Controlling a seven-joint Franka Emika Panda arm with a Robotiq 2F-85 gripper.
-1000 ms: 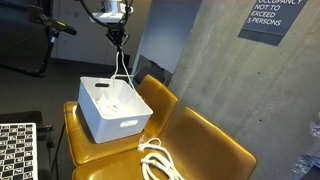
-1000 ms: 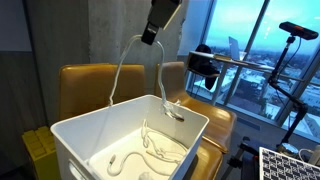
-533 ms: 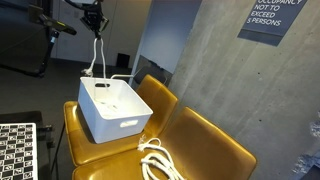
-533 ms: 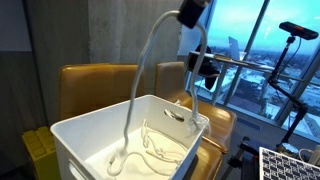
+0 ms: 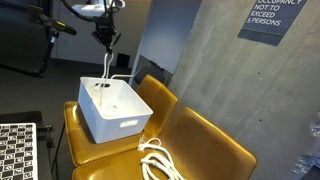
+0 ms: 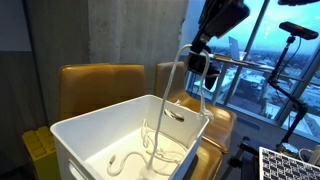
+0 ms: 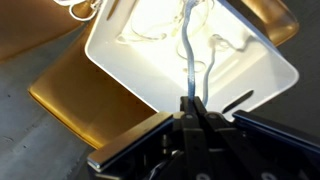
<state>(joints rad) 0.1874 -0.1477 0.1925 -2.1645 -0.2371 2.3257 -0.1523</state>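
Observation:
My gripper is holding the white cable and will drop it onto the coiled heap on the white plastic bin's bottom (image 5: 118,108) (image 7: 146,30).
My gripper (image 5: 106,41) hangs above the white plastic bin (image 5: 112,120), shut on a white cable (image 5: 107,66). The cable drops from the fingertips in a narrow loop, and its lower part lies coiled on the bin's floor (image 6: 152,150). In an exterior view the gripper (image 6: 197,46) is over the bin's far corner, with the cable (image 6: 183,85) going down past the rim (image 6: 120,108). In the wrist view the shut gripper (image 7: 190,103) pinches the cable (image 7: 187,50) straight above the bin (image 7: 112,62).
The bin sits on a mustard-yellow chair (image 5: 160,97). A second white cable coil (image 5: 155,160) lies on the seat of the neighbouring chair (image 5: 210,145). A concrete wall (image 5: 210,60) rises behind. A camera on a tripod (image 6: 300,32) stands by the window.
The gripper swung sideways over the bin, still shut on the cable. The hanging loop is shorter and more cable rests in the bin.

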